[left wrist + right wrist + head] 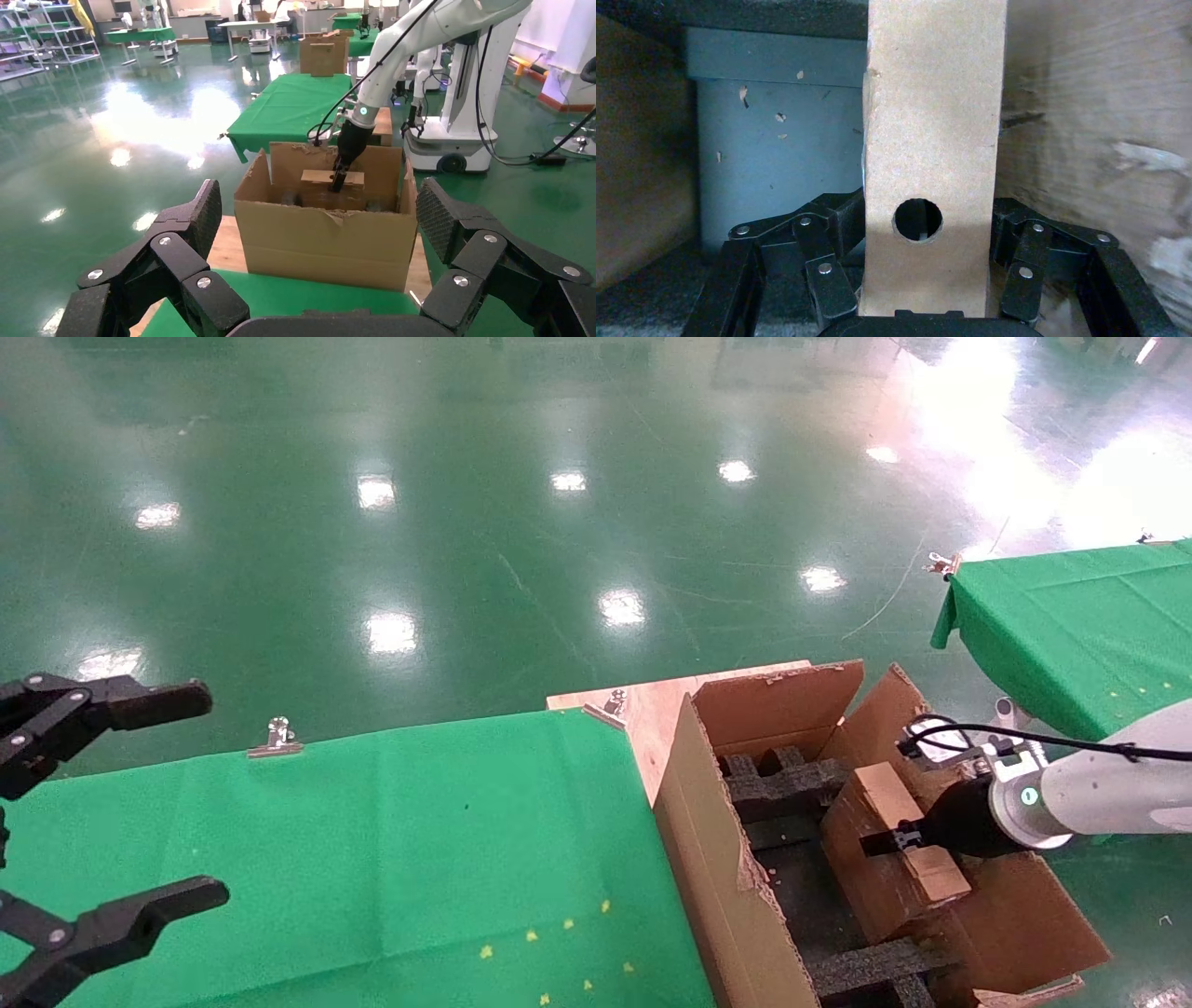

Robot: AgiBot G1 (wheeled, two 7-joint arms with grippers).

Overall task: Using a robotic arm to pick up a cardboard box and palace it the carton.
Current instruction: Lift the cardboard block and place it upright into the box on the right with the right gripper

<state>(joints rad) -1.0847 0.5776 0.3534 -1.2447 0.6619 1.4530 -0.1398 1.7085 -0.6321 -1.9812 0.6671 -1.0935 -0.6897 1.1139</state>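
Observation:
Next, my right gripper should lower the cardboard box a little further into the carton; it's too early to release it, as the box is still held up and not yet down between the carton's black foam inserts (940,180).
The large brown carton (717,859) with ragged flaps and black foam inserts (773,784) stands right of the green table. My right arm (1099,789), white with a green ring light, reaches into it from the right. My right gripper (894,840) is shut on the small cardboard box (885,850), which is still held up inside the carton. In the right wrist view the box's narrow face (932,140) with its round hole fills the space between the fingers (828,239). The left wrist view shows the carton (327,235) and the box (320,177) in it. My left gripper (102,812) is open at the far left, over the table.
A green cloth-covered table (372,859), clipped by a metal clamp (277,738), lies left of the carton, which rests on a wooden board (652,705). Another green table (1071,626) stands at the right. Shiny green floor lies beyond.

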